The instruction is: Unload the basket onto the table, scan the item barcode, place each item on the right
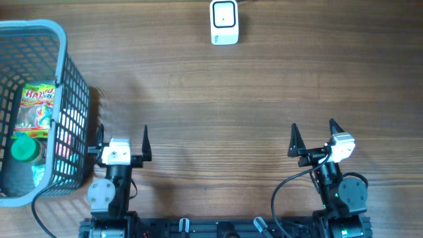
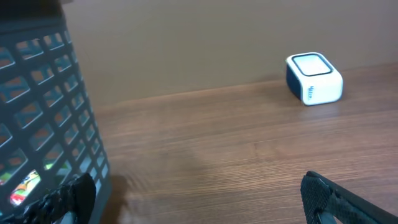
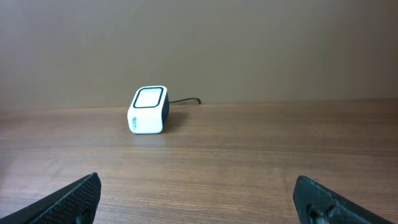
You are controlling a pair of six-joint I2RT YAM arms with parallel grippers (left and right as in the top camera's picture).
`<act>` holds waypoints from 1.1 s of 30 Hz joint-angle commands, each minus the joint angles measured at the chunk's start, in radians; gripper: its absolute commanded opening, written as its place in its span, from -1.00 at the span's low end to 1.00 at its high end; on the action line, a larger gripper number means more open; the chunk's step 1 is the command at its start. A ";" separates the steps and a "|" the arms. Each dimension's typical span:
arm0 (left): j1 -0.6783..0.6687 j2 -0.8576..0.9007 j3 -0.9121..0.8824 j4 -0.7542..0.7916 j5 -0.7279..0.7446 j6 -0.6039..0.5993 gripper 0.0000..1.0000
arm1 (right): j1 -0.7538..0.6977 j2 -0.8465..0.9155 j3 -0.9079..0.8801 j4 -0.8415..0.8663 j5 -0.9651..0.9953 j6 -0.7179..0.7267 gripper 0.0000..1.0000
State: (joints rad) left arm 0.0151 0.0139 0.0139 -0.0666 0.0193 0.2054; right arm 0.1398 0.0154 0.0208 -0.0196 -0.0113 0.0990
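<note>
My left gripper will grasp the green cap (image 1: 25, 149) of the bottle beside the candy bag next, reaching into the grey mesh basket.
A white barcode scanner (image 1: 224, 22) with a pale, dark-rimmed window stands at the far middle of the table, also in the left wrist view (image 2: 314, 78) and the right wrist view (image 3: 148, 110). The items lie in a grey mesh basket (image 1: 63, 59) at the left: a colourful candy bag (image 1: 36, 109) and a green-capped bottle (image 1: 25, 149). My left gripper (image 1: 123, 130) (image 2: 196, 186) is open and holds nothing, just right of the basket wall (image 2: 43, 93). Near the front edge at the right, my right gripper (image 1: 313, 125) (image 3: 198, 183) is open too, with only bare wood between its fingers.
The scanner's black cable (image 3: 185, 101) runs off behind it toward the table's far edge. Through the basket mesh the candy bag (image 2: 25, 185) shows beside my left finger. A plain brown wall backs the wooden table (image 1: 218, 99).
</note>
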 commanded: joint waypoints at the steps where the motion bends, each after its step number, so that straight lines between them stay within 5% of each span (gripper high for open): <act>1: 0.001 -0.005 -0.008 0.039 0.225 -0.035 1.00 | 0.004 -0.008 -0.007 0.006 -0.012 -0.018 1.00; 9: 0.000 0.135 0.313 -0.061 0.328 -0.145 1.00 | 0.004 -0.008 -0.007 0.006 -0.012 -0.018 1.00; 17: 0.000 0.784 1.186 -0.744 0.378 -0.147 1.00 | 0.004 -0.008 -0.007 0.006 -0.012 -0.018 0.99; 20: 0.000 0.906 1.302 -0.983 0.431 -0.147 1.00 | 0.004 -0.008 -0.007 0.006 -0.012 -0.018 0.99; 23: 0.001 0.924 1.311 -0.984 0.435 -0.220 1.00 | 0.004 -0.008 -0.007 0.006 -0.012 -0.018 0.99; 26: 0.001 0.965 1.487 -1.007 0.054 -0.569 1.00 | 0.004 -0.008 -0.007 0.006 -0.012 -0.018 0.99; 31: 0.019 1.143 1.842 -1.168 -0.222 -0.714 1.00 | 0.004 -0.008 -0.007 0.006 -0.012 -0.018 0.99; 33: 0.113 1.265 2.007 -1.261 -0.359 -0.859 1.00 | 0.004 -0.008 -0.007 0.006 -0.012 -0.018 1.00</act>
State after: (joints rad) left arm 0.0387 1.1500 1.8732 -1.2785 -0.1074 -0.4480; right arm 0.1398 0.0154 0.0200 -0.0177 -0.0113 0.0990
